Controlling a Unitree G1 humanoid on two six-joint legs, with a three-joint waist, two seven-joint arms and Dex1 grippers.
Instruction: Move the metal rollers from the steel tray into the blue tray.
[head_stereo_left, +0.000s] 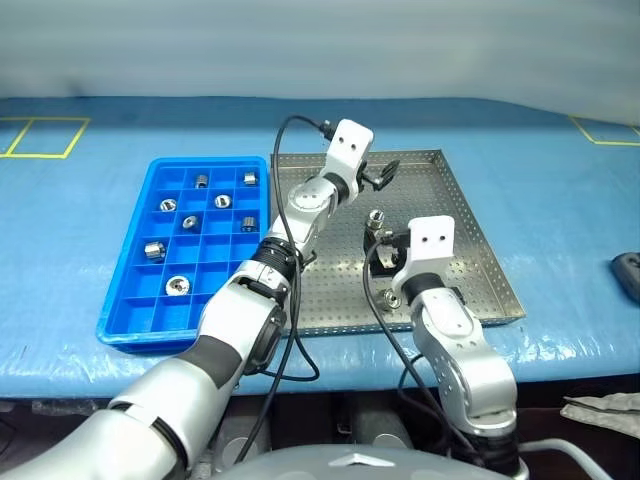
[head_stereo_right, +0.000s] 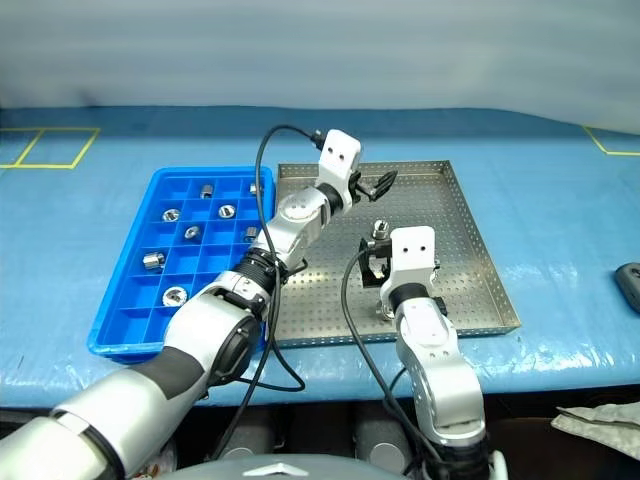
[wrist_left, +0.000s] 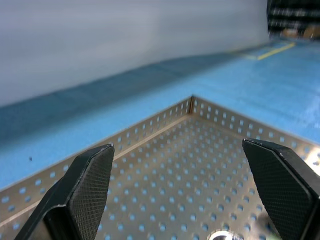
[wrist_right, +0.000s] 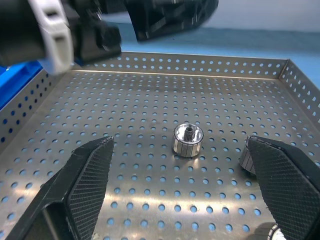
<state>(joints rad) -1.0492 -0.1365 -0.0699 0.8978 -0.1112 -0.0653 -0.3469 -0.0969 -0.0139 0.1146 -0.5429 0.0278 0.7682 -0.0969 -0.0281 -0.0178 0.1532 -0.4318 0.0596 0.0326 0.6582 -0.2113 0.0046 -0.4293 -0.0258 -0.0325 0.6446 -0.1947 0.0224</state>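
Next, I need to close my right gripper around the sides of the metal roller (head_stereo_left: 375, 220) (wrist_right: 188, 144) that stands near the middle of the steel tray, straight ahead between its open fingers.
The steel tray (head_stereo_left: 460, 215) lies mid-table on the blue cover, with the blue tray (head_stereo_left: 150, 190) against its left side. Several metal rollers (head_stereo_left: 177, 285) sit in the blue tray's compartments. One roller (head_stereo_left: 377, 216) stands near the steel tray's middle and another (head_stereo_left: 392, 298) by its front edge. My left gripper (head_stereo_left: 385, 172) hangs open and empty over the far half of the steel tray, facing its far corner (wrist_left: 192, 100). My right gripper (head_stereo_left: 385, 258) is open low over the tray, with a roller (wrist_right: 188, 139) ahead between its fingers and another (wrist_right: 246, 161) beside one finger.
A black object (head_stereo_left: 627, 275) lies at the table's right edge. Yellow tape marks (head_stereo_left: 40, 137) sit at the far left and far right. A grey cloth (head_stereo_left: 605, 408) lies below the front edge. Black cables loop from both wrists.
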